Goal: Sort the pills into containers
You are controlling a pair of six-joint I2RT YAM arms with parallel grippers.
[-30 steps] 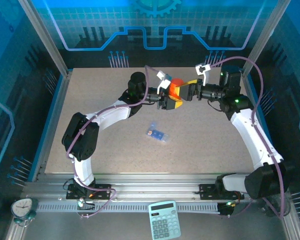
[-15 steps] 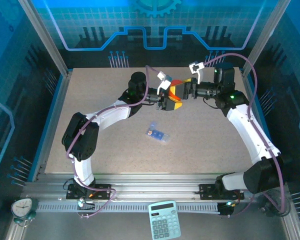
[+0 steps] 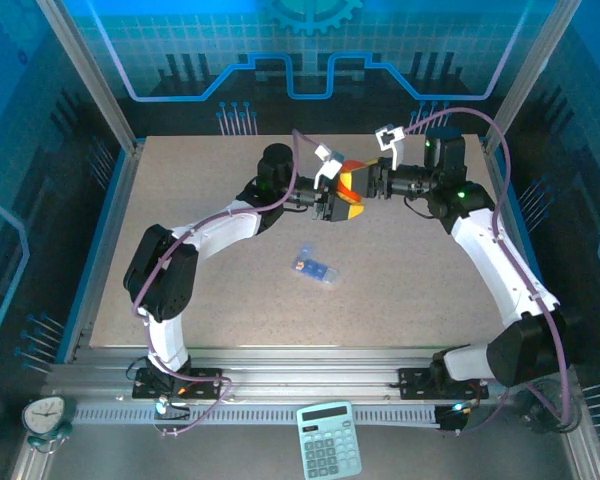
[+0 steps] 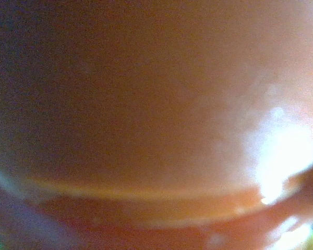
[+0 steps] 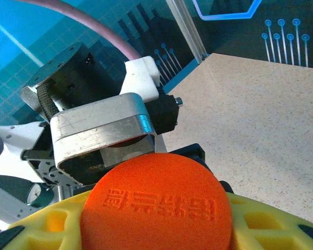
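I should set the orange bottle on the speckled table [image 3: 384, 258] with my right gripper, between the pill box and that gripper's white arm.
An orange bottle [image 3: 351, 178] hangs above the back middle of the table, with my left gripper [image 3: 343, 202] shut on its body. Its blurred orange wall [image 4: 146, 104] lies right against the left wrist camera. My right gripper [image 3: 368, 184] meets it from the right. In the right wrist view its yellow fingers [image 5: 44, 221] sit tight against both sides of the round orange cap [image 5: 156, 208]. The blue-tinted pill box with the containers [image 3: 313, 267] lies flat mid-table, in front of both grippers. Something small and orange shows inside it; I cannot make out separate pills.
A teal calculator [image 3: 329, 440] and a small clock [image 3: 45, 415] rest on the front rail, off the table. Blue side walls and metal posts fence the table [image 3: 201, 302]. Open speckled surface stretches left and right of the pill box.
My right gripper has slid left onto the bottle's cap and its fingers have closed in on it. The left arm and bottle have stayed put.
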